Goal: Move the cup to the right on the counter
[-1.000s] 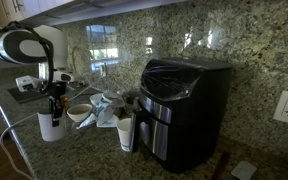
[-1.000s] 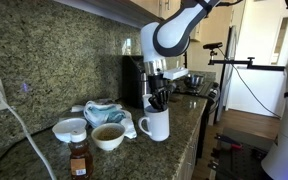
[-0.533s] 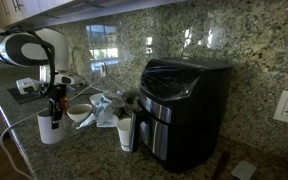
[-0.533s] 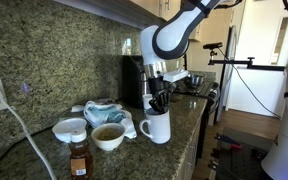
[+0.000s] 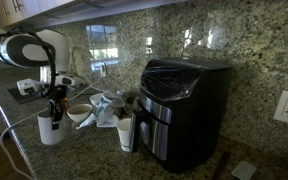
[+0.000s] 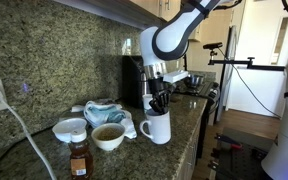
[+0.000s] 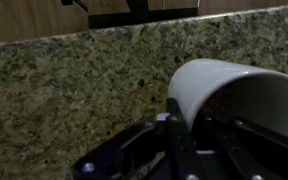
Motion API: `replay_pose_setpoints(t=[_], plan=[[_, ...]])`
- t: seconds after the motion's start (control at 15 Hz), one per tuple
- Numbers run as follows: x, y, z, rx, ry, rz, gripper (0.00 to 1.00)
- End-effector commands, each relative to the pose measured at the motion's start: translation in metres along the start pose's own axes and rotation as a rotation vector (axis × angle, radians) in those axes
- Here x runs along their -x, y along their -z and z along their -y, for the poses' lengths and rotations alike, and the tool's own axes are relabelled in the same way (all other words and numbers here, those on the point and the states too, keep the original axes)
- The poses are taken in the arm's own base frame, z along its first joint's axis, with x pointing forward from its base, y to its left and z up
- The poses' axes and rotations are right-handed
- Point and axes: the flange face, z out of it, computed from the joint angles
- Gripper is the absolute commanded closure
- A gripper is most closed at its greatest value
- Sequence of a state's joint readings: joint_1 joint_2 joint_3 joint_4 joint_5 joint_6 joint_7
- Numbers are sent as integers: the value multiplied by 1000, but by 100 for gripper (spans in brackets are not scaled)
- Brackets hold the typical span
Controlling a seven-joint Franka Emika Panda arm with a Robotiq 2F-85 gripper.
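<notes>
My gripper will release the cup on the bare granite [image 5: 107,172] in front of the slim white container, near the front edge of the counter.
The cup is a plain white mug, seen in both exterior views [image 5: 49,128] [image 6: 155,126], with its handle toward the bowls. It stands at the front edge of the speckled granite counter [image 6: 179,150]. My gripper [image 6: 158,101] [image 5: 54,100] comes straight down into the cup's mouth and is shut on its rim, one finger inside and one outside. In the wrist view the white rim [image 7: 234,85] fills the right side, with a dark finger [image 7: 178,135] against its outer wall. Whether the cup's base touches the counter cannot be told.
A tan bowl with brown contents [image 6: 108,135], a shallow white bowl [image 6: 70,128], a crumpled cloth [image 6: 102,110] and a small jar [image 6: 79,160] lie beside the cup. A black air fryer [image 5: 179,105] and a slim white container [image 5: 125,131] stand along the counter. A cable [image 6: 24,125] hangs from a wall socket.
The cup and gripper have shifted very slightly, the cup sitting a touch lower than a second ago. Everything else is still.
</notes>
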State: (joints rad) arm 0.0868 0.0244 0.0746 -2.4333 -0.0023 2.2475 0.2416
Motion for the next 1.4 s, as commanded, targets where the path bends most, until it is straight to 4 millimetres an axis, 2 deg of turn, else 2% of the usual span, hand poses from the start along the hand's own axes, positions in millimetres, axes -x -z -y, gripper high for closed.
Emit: replay_pose_setpoints(t=[0.0, 0.2, 0.67, 1.0, 1.33], plan=[[-9, 24, -16, 6, -46, -44, 97], [-21, 41, -41, 4, -112, -81, 97], [-41, 73, -150, -9, -418, -187, 97], [-41, 69, -211, 16, -602, -218, 97], [-31, 53, -248, 37, -751, -202, 97]])
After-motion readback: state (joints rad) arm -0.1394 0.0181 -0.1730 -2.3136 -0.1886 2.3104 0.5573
